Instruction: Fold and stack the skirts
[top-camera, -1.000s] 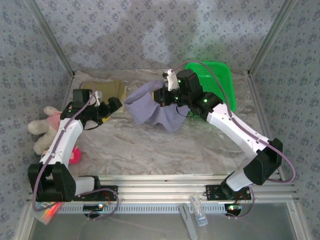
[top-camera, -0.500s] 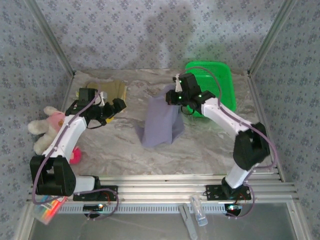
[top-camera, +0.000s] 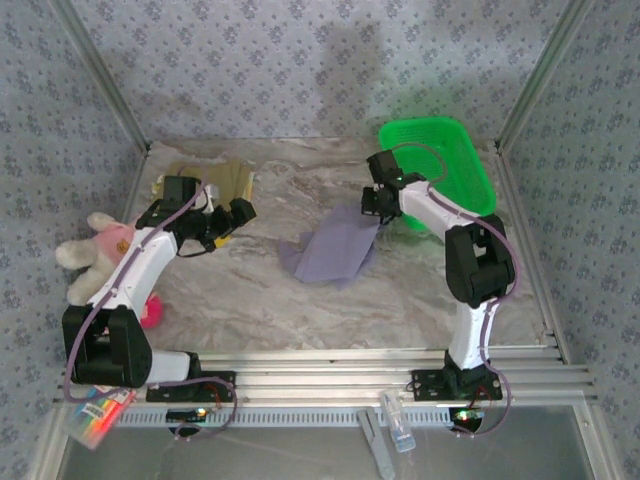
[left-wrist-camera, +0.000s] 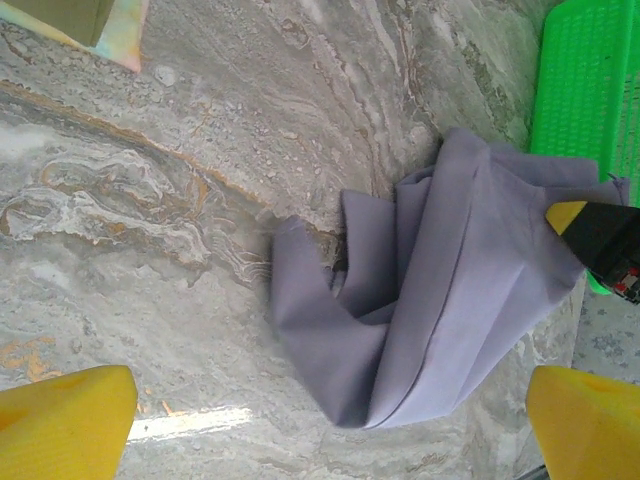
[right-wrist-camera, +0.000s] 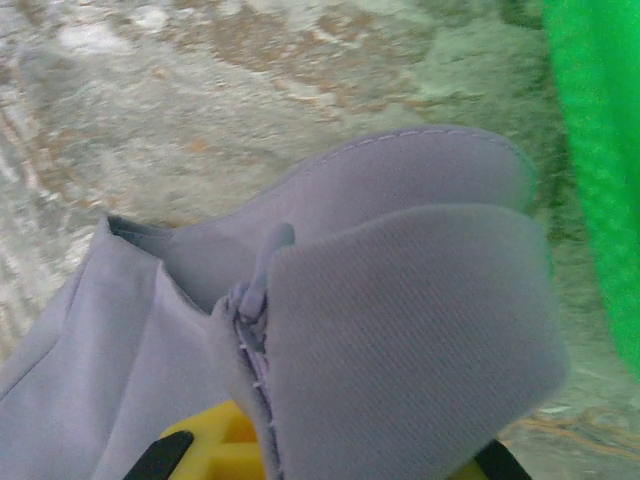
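Note:
Next, my right gripper will lift the lavender skirt and let go of it in the air, so that it drops onto the middle of the marbled table (top-camera: 330, 267).
The lavender skirt (top-camera: 335, 250) lies crumpled in the middle of the table, with one edge lifted at its right. My right gripper (top-camera: 377, 207) is shut on that edge, just left of the green basket. In the right wrist view the lavender skirt (right-wrist-camera: 400, 330) folds over my yellow finger (right-wrist-camera: 205, 452). My left gripper (top-camera: 230, 218) hovers open to the left of the skirt. Its wrist view looks down on the lavender skirt (left-wrist-camera: 440, 290), which lies ahead of its fingertips (left-wrist-camera: 65, 420). The olive-khaki skirt (top-camera: 215, 180) lies folded at the back left on a pale patterned skirt (left-wrist-camera: 125, 45).
A green basket (top-camera: 455, 165) stands at the back right, close to my right gripper. A pink plush toy (top-camera: 95, 260) lies at the left edge beside my left arm. Patterned walls close in the table on three sides.
My right gripper has moved right and down toward the basket, bringing the lavender skirt from hanging in the air to lying on the table. The left arm has barely moved.

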